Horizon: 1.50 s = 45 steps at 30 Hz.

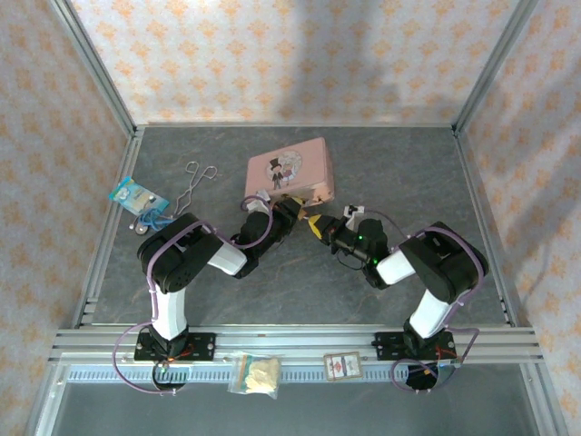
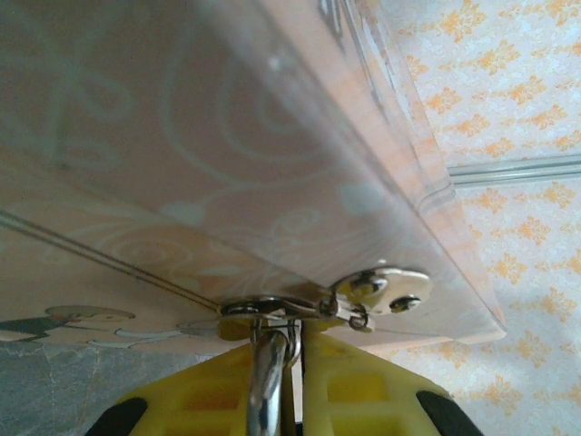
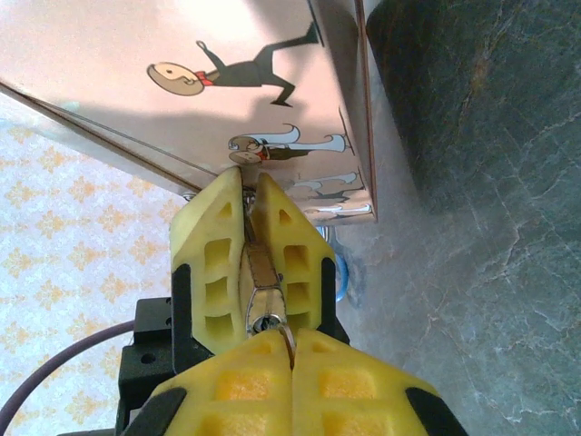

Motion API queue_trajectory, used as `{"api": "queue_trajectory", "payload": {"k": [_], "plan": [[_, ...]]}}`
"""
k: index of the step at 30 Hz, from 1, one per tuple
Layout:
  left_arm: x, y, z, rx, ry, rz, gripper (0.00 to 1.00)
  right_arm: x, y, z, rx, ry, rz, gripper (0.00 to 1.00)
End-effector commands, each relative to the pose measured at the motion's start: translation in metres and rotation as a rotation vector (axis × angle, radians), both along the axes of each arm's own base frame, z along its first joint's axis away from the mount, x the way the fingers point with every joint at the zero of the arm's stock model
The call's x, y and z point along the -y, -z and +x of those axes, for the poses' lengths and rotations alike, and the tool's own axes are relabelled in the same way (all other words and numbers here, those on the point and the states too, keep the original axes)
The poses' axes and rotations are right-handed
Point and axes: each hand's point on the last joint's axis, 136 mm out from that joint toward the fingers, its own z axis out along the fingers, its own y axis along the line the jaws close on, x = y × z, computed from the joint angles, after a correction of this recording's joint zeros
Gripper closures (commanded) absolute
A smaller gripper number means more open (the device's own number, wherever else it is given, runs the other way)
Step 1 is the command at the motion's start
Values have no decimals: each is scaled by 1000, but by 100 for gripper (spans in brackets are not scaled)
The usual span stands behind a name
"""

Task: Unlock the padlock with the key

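Note:
The pink tin is tipping along with the padlock on the key, so next I open my right gripper and grip the key's head [image 3: 287, 337] again at a new angle.
The brass padlock [image 3: 263, 263] hangs from the silver hasp [image 2: 381, 289] on the front of the pink tin [image 1: 289, 171]. My left gripper [image 2: 298, 341] is shut on the padlock; its silver shackle [image 2: 266, 381] runs up between the yellow fingers into the hasp loop. In the right wrist view the left gripper [image 3: 247, 186] holds the padlock with its keyhole end facing my right gripper [image 3: 292, 341]. That gripper is shut on the thin key [image 3: 288, 341], whose tip sits at the keyhole. From above, the left gripper [image 1: 298, 211] and right gripper [image 1: 320, 227] meet nose to nose.
Silver wire tongs [image 1: 200, 174] and a blue packet [image 1: 136, 195] lie at the left of the table. A small card [image 1: 342, 365] and a plastic bag [image 1: 257, 374] rest on the front rail. The tin [image 3: 136, 54] stands directly behind both grippers.

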Motion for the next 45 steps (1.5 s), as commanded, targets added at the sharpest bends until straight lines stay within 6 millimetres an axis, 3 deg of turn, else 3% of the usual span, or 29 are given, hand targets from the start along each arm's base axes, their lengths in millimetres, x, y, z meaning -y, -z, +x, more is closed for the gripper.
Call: {"api": "queue_trajectory", "payload": {"k": [1,13,26,34,35,40,45], "plan": [[28,-13,-20,-8,99,-44,100,-10,-39,-2,125,-15,90,100],[27,-6,-18,-33,43,-25,100,-11,-41,-14,106,5,108,100],[41,-9,-25,-7,113,-15,100,-27,-40,-5,143,-53,93,100],[43,-7,-41,14,174,-19,100,-17,-37,6,165,-68,55,100],[40,-7,-40,14,165,-18,100,-18,-37,5,166,-76,52,98],[24,-5,-23,9,101,13,100,-10,-26,-2,154,-82,-44,63],[6,-6,-1,-3,39,54,100,0,-7,-5,134,-73,-198,53]]}}
